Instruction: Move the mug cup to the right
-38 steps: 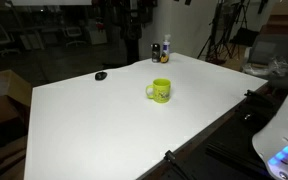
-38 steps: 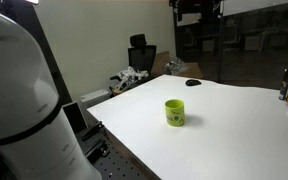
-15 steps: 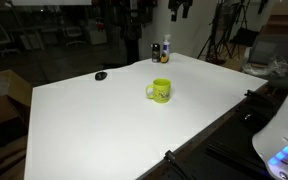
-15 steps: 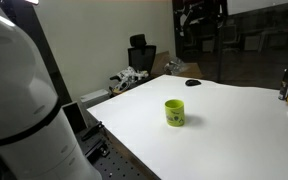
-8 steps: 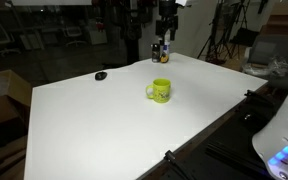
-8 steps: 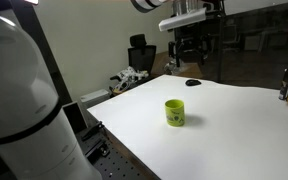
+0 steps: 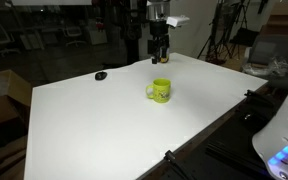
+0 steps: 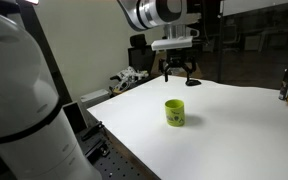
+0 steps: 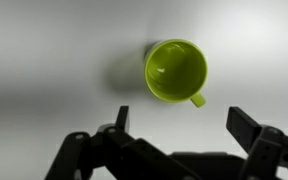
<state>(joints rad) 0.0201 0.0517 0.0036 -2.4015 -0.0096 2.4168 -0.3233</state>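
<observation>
My gripper is to work on the yellow-green mug next. It should move to the far side of the mug's rim [image 7: 163, 80] [image 9: 150, 83] and close there.
The yellow-green mug [image 7: 160, 91] stands upright on the white table [image 7: 94, 125], also seen in an exterior view [image 8: 174, 112]. The wrist view looks straight down into it [image 9: 176, 71], empty, with its handle toward the lower right. My gripper [image 7: 158, 57] hangs open and empty in the air above and behind the mug; it also shows in an exterior view [image 8: 176, 81]. In the wrist view its two fingers [image 9: 184, 118] are spread wide below the mug with nothing between them.
Dark bottles [image 7: 165, 49] stand at the table's far edge, partly behind the gripper. A small flat black object [image 7: 101, 75] lies near the far edge, also in an exterior view [image 8: 192, 83]. The robot's white base [image 8: 24, 110] fills the near side.
The arm has come down into view from above and moved toward the mug, with the gripper open. The mug has not moved.
</observation>
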